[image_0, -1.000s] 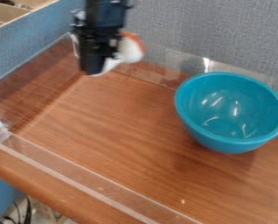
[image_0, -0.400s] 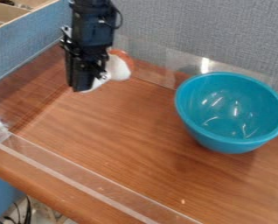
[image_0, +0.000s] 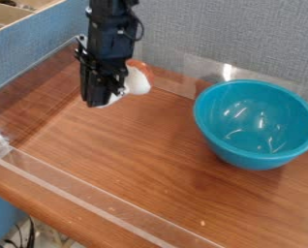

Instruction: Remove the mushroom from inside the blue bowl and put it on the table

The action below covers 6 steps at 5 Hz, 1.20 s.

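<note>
Next, I let go of the mushroom on the bare wood (image_0: 132,130) next to the blue bowl, about half a bowl's width away from it.
My black gripper (image_0: 103,95) hangs over the back left of the table (image_0: 131,155), pointing almost straight down. It is shut on the mushroom (image_0: 135,79), whose cream stem and orange-brown cap stick out to the right of the fingers. The mushroom hangs a little above the wood, well to the left of the blue bowl (image_0: 257,123). That bowl stands upright at the right side of the table and nothing shows inside it but glossy reflections.
Low clear acrylic walls (image_0: 66,189) edge the table at the front, left and back. A grey fabric panel (image_0: 234,34) rises behind. A wooden shelf edge (image_0: 21,19) shows at the top left.
The gripper has sunk toward the tabletop with the mushroom still in its grip. The bowl has stayed where it was.
</note>
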{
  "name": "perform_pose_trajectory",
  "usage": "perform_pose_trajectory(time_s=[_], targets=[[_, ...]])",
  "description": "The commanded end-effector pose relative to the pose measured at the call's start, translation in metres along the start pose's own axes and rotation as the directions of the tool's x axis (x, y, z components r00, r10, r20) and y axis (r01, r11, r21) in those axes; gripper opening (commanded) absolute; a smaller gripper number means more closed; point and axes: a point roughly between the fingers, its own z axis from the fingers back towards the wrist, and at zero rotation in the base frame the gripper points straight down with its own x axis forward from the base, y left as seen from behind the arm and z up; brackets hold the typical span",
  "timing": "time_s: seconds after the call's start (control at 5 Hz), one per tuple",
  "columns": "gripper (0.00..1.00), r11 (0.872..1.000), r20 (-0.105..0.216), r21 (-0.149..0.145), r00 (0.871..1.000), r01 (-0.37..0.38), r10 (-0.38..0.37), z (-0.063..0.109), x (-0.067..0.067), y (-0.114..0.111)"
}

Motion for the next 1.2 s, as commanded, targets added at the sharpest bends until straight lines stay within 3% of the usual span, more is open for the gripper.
perform_pose_trajectory(time_s=[0.0, 1.0], targets=[[0.0, 1.0, 0.015, 0.023, 1.0, -0.005, 0.005, 0.003, 0.001, 0.002], [0.0, 1.0, -0.012, 0.009, 1.0, 0.016, -0.016, -0.022, 0.013, 0.002]])
